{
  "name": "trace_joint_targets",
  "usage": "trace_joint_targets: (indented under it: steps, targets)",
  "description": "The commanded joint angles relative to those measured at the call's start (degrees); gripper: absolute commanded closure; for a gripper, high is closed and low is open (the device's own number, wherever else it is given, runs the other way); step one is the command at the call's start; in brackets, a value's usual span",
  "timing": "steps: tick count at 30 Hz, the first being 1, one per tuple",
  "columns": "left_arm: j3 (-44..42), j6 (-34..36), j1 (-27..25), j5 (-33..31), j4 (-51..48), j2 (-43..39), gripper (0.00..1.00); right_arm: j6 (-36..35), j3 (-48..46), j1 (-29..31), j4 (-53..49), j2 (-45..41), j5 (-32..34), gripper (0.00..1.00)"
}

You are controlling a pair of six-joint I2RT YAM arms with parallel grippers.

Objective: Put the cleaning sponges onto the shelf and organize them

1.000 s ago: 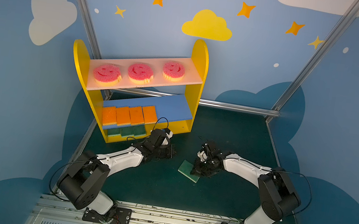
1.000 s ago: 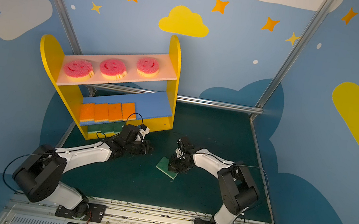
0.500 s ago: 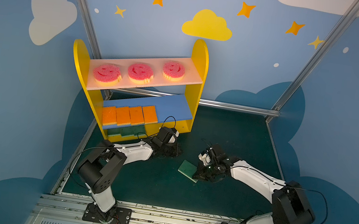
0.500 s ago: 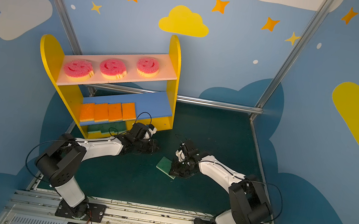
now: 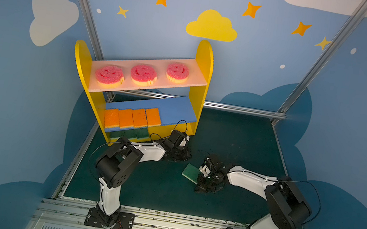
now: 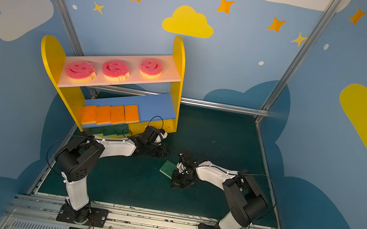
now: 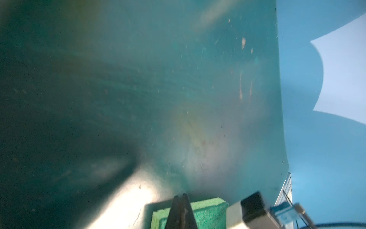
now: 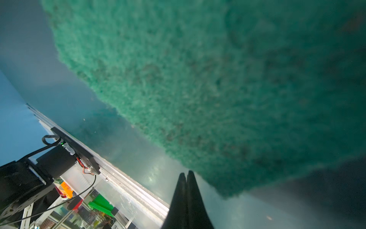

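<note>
The green sponge has my left gripper shut at its shelf side, so that gripper should back away and grab the front corner (image 5: 183, 174) once my right gripper turns the sponge.
The shelf (image 5: 205, 56) (image 6: 180, 52) holds three pink smiley cleaning sponges (image 5: 143, 74) on its pink board. Several orange ones (image 5: 132, 118) lie on the blue board and three green ones (image 5: 129, 133) on the yellow base. One more green sponge (image 5: 190, 172) (image 6: 168, 168) lies flat on the dark green floor between the arms. My left gripper (image 5: 183, 156) (image 7: 182, 195) is shut and empty, low by the shelf's front corner, just behind that sponge (image 7: 208, 214). My right gripper (image 5: 200, 187) (image 8: 186, 173) is shut and empty beside the sponge's (image 8: 198, 79) right edge.
Blue painted walls with metal posts (image 5: 308, 72) enclose the floor on three sides. A metal base rail (image 5: 173, 220) carrying both arm mounts runs along the front. The right arm's wrist (image 7: 253, 206) shows close to my left gripper.
My left gripper has slid right along the shelf's front while its arm stretched out. My right gripper has drawn a little toward the front rail. The floor sponge has not moved.
</note>
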Motion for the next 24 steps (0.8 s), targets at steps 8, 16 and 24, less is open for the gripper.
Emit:
trace_joint_targets:
  steps: [8,16,24]
  targets:
    - [-7.57,-0.32,-1.87,0.44,3.28,-2.3,0.97,-1.42,2.83,-5.39,-2.94,1.93,1.92,1.0]
    - [-16.38,-1.87,-2.48,-1.05,4.33,-11.84,0.97,-2.8,10.33,-7.57,-2.51,8.76,-0.11,1.0]
    - [-20.31,-3.69,-1.93,-4.43,0.14,-21.59,0.75,-3.67,14.84,-8.01,-3.57,12.19,-1.38,1.0]
